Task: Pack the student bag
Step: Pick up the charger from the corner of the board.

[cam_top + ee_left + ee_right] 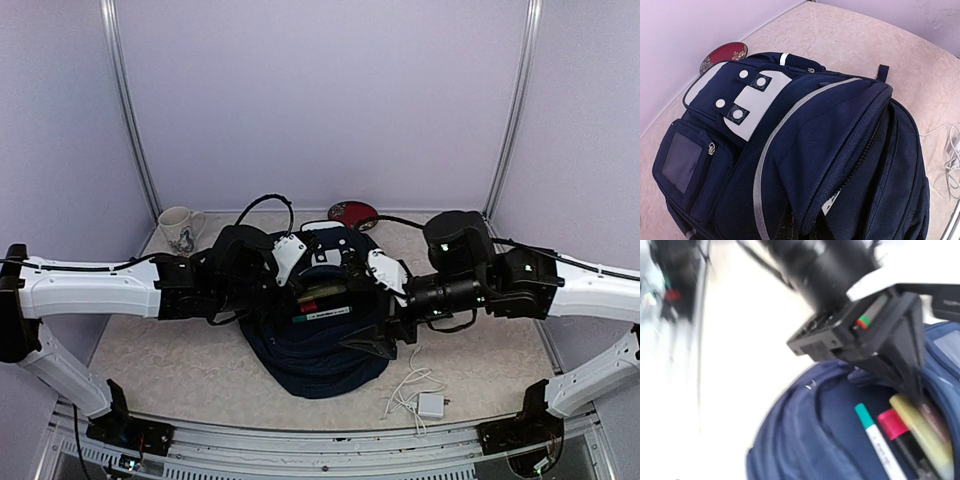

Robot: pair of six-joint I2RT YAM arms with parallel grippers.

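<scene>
The robot's right gripper should next move to the coiled cable [408,388] of the white charger, in front of the student bag, and close on it there.
The student bag [320,345] lies in the middle of the table, dark navy, its main opening held apart. In the left wrist view its white patch [752,102] and grey stripe show. My left gripper [807,227] is shut on the fabric edge of the bag's opening; the right wrist view shows it [912,385] pinching that edge. Inside the opening lie a green-capped white marker [880,440], a red-capped one [892,422] and a yellow one [920,432]. My right gripper [375,315] hovers over the bag's right side, open and holding nothing. Its fingers are outside its own blurred view.
A white mug [180,228] stands at the back left. A red round object [352,212] lies behind the bag. A white charger with its coiled cable [430,403] lies at the front right. White walls close in the table on three sides.
</scene>
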